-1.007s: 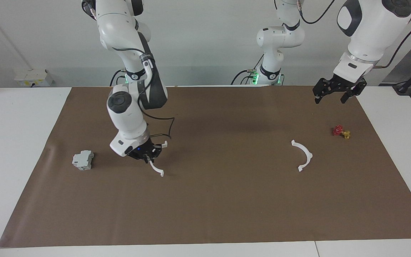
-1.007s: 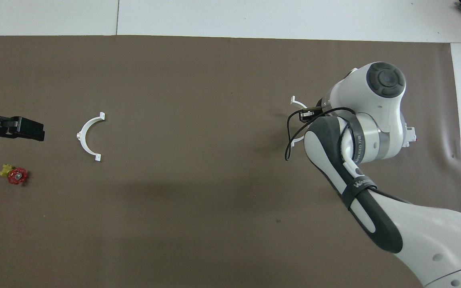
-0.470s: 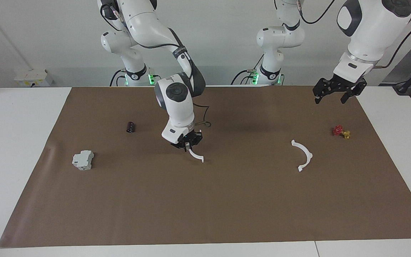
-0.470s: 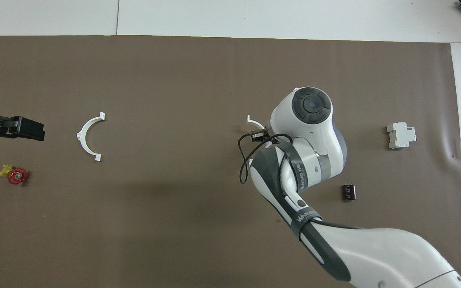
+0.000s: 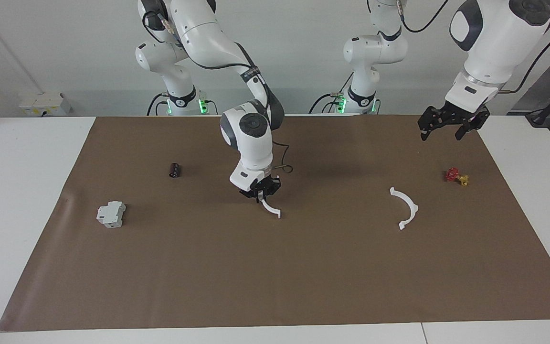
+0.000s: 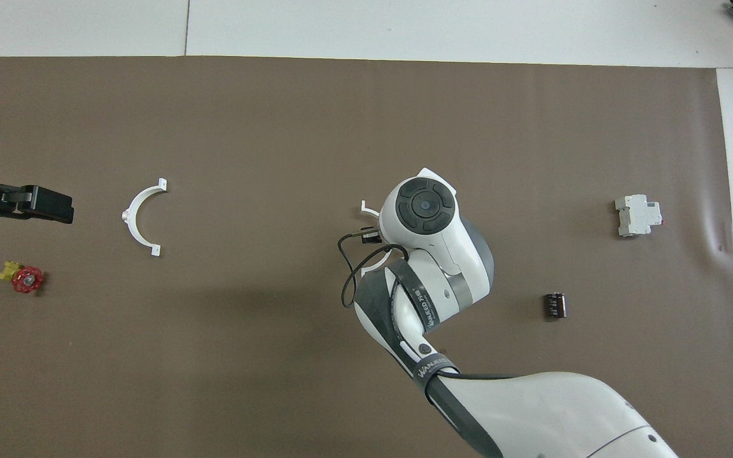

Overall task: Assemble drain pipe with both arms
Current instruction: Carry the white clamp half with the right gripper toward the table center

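The white half-ring in my right gripper needs to be let go on the middle of the brown mat [image 6: 371, 245], facing the loose half-ring.
The drain pipe is in two white half-rings. One half-ring [image 5: 272, 209] hangs just above the middle of the brown mat [image 5: 303, 277], with my right gripper [image 5: 259, 195] shut on its middle. In the overhead view both end tabs of that half-ring [image 6: 365, 206] show past the right arm's wrist. The other half-ring [image 5: 411, 200] [image 6: 128, 215] lies flat on the mat toward the left arm's end. My left gripper [image 5: 441, 134] [image 6: 29, 203] waits open in the air over the mat's edge, above a spot beside the red valve.
A red-and-brass valve [image 5: 455, 176] [image 6: 23, 278] lies near the loose half-ring, at the left arm's end. A grey-white boxy block [image 5: 111, 214] [image 6: 638, 215] and a small black cylinder [image 5: 174, 169] [image 6: 555, 305] sit toward the right arm's end.
My right arm has carried its half-ring from beside the boxy block to over the mat's middle, uncovering the black cylinder. The left arm has not moved.
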